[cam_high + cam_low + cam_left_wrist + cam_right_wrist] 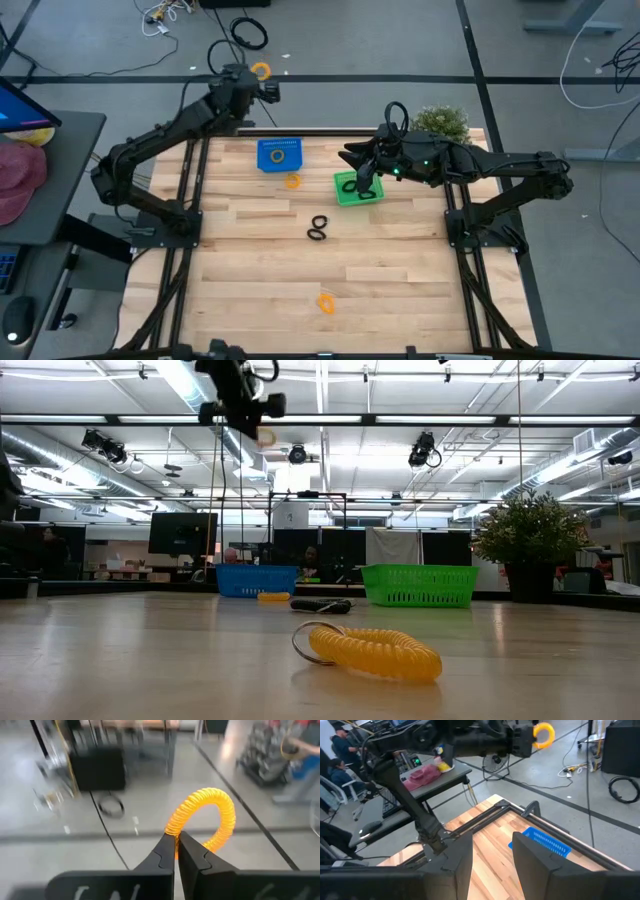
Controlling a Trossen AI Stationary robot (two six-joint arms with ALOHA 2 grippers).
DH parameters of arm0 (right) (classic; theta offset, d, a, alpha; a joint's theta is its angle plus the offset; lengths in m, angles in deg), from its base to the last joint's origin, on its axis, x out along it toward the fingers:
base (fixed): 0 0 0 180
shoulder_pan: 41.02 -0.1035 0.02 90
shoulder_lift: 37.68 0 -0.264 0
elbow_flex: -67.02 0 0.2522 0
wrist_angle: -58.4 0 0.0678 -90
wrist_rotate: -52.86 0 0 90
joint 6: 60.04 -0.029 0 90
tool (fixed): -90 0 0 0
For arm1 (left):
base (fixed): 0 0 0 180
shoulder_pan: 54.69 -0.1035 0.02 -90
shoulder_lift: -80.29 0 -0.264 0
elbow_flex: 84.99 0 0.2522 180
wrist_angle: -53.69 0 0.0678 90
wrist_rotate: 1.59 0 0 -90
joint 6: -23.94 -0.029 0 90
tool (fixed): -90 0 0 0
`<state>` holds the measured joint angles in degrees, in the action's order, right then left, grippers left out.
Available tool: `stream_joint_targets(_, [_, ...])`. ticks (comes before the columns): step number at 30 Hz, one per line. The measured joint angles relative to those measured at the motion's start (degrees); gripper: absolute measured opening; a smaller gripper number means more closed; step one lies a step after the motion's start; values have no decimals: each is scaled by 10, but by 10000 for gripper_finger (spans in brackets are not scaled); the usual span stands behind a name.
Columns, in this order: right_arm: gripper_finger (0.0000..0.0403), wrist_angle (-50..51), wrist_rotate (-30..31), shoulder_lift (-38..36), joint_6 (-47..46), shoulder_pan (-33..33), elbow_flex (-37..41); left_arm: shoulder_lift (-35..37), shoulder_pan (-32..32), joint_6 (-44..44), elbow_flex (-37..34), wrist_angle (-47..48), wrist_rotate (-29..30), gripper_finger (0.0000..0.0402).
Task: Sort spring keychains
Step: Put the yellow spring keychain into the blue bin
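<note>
The orange keychain in my left gripper, now raised past the table's far edge, will be released in the blue basket [271, 163], against the near side of the keychain inside.
My left gripper [258, 74] is raised high past the table's far edge, shut on an orange spring keychain [205, 815], which also shows in the right wrist view [543, 735]. My right gripper [366, 180] hovers open over the green basket [343, 192], which has a black keychain [350, 186] in it. The blue basket [278, 155] holds an orange keychain [279, 155]. Lying on the table are an orange keychain [292, 181] by the blue basket, two black keychains [317, 228] mid-table, and an orange keychain [326, 303] near the near edge. My left gripper pinches the orange keychain's coil at one end of its loop [172, 832] between the two fingertips [165, 855]. The keychain is lifted clear of everything, its loop arching out past the fingertips.
A potted plant [440, 122] stands at the table's far right corner, behind the right arm. Both baskets sit along the far edge. Bare wood lies across the table's middle and near half [400, 280]. Cables lie on the floor beyond the far edge.
</note>
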<state>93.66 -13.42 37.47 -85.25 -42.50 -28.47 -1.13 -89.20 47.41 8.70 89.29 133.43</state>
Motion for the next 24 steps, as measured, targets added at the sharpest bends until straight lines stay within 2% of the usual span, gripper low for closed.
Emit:
stream_joint_targets(4, [139,0,-7,0,0,0,0,0,-37,55,0,82,-90,5])
stream_joint_targets(8, [139,0,-8,0,0,0,0,-3,-79,92,0,171,-209,5])
stream_joint_targets(10, [139,0,-8,0,0,0,0,-11,-90,102,0,219,-244,5])
stream_joint_targets(15, [139,0,-7,0,0,0,0,-36,-92,99,-1,284,-272,5])
stream_joint_targets(19, [139,0,-7,0,0,0,0,-63,-82,100,-1,283,-305,5])
stream_joint_targets(24, [139,0,-7,0,-2,-1,0,-109,-59,101,0,284,-313,5])
